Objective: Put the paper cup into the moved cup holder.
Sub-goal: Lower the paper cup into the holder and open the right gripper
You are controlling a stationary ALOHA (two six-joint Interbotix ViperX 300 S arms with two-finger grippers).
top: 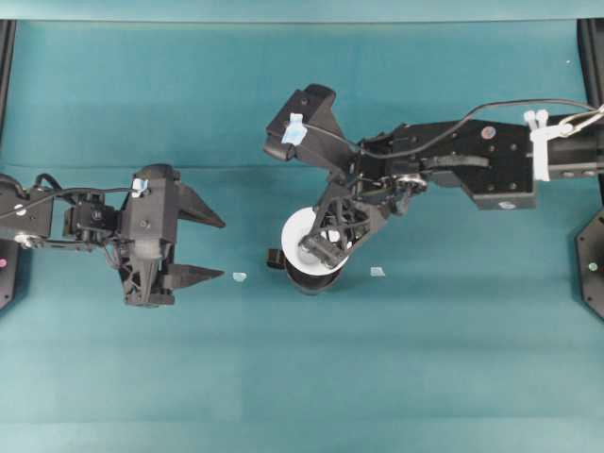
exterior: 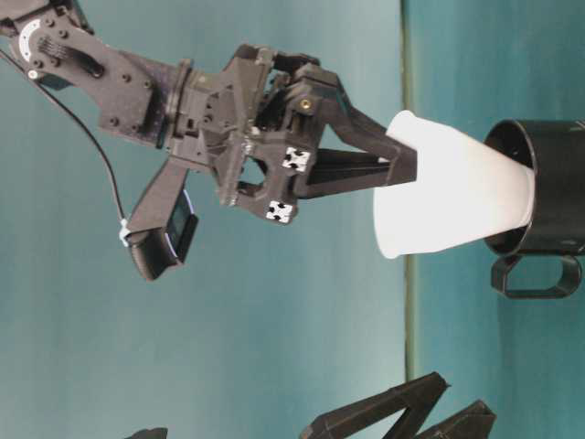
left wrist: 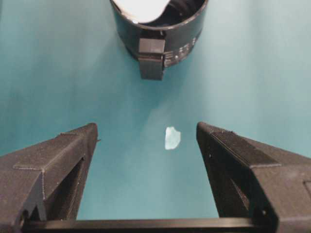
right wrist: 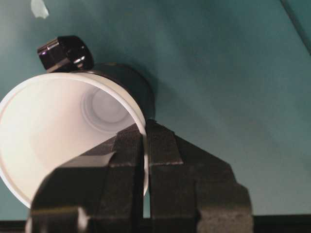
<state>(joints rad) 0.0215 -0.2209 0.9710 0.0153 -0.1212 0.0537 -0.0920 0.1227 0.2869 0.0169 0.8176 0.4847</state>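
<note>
The robot's right gripper will release the white paper cup inside the black cup holder [top: 310, 262] [right wrist: 108, 108] between the small pale scraps.
The white paper cup [top: 300, 232] leans with its narrow bottom inside the mouth of the glossy black cup holder [top: 312, 280]. In the table-level view the cup [exterior: 452, 197] is tilted, its wide rim well clear of the holder [exterior: 551, 187]. My right gripper [right wrist: 145, 130] is shut on the cup's rim, one finger inside the cup [right wrist: 53, 131] and one outside. The holder's small handle [right wrist: 65, 52] points towards my left gripper [top: 223, 249]. That gripper stands open to the left of the holder [left wrist: 163, 36], with nothing between its fingers [left wrist: 63, 150].
Two small pale scraps lie on the teal table, one [top: 239, 276] between the left gripper and the holder, the other [top: 377, 272] right of the holder. Black frame posts [top: 593, 57] stand at the table's side edges.
</note>
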